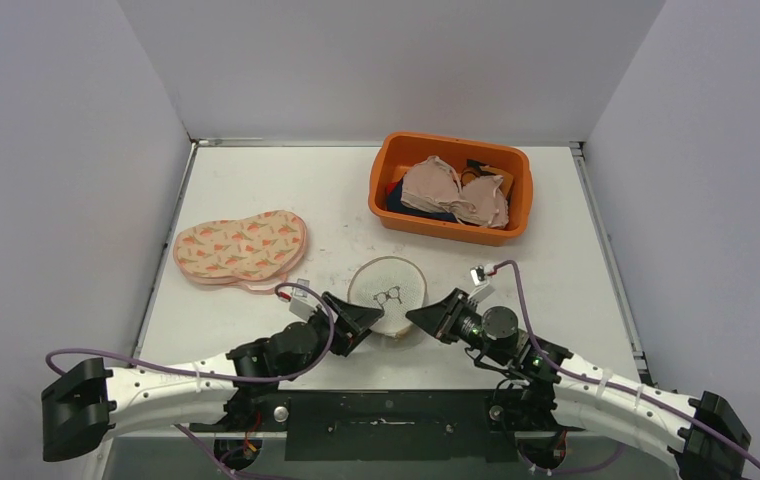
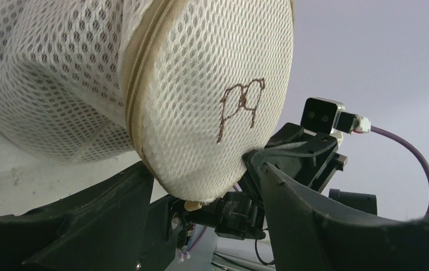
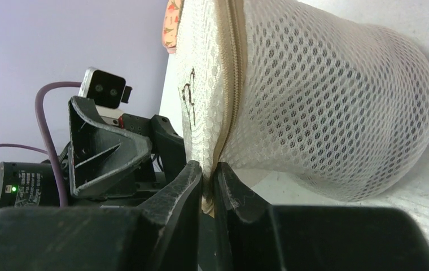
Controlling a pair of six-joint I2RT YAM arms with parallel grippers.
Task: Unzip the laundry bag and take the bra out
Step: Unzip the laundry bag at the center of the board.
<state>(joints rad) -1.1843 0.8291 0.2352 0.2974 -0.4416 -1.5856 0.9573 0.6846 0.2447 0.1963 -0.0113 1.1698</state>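
The laundry bag's edge is pinched in my right gripper, clear of the beige tab, so that gripper should open and grab the tab (image 2: 192, 205) while my left gripper holds the bag.
The laundry bag (image 1: 388, 288) is a round white mesh pouch with a tan zip seam, standing on the table between my two grippers. My left gripper (image 1: 364, 322) is open, its jaws either side of the bag's (image 2: 201, 101) lower rim without pinching it (image 2: 201, 175). A small beige tab (image 2: 192, 205) hangs under that rim. My right gripper (image 1: 418, 318) is shut on the bag's (image 3: 325, 101) edge at the zip seam (image 3: 232, 84), with the fabric pinched between the pads (image 3: 208, 169). The bra is hidden; nothing shows through the mesh.
An orange bin (image 1: 516, 205) at the back right holds beige bras (image 1: 456, 190) and dark clothing. A peach carrot-patterned padded case (image 1: 241, 248) lies at the left. White walls close in the table on three sides.
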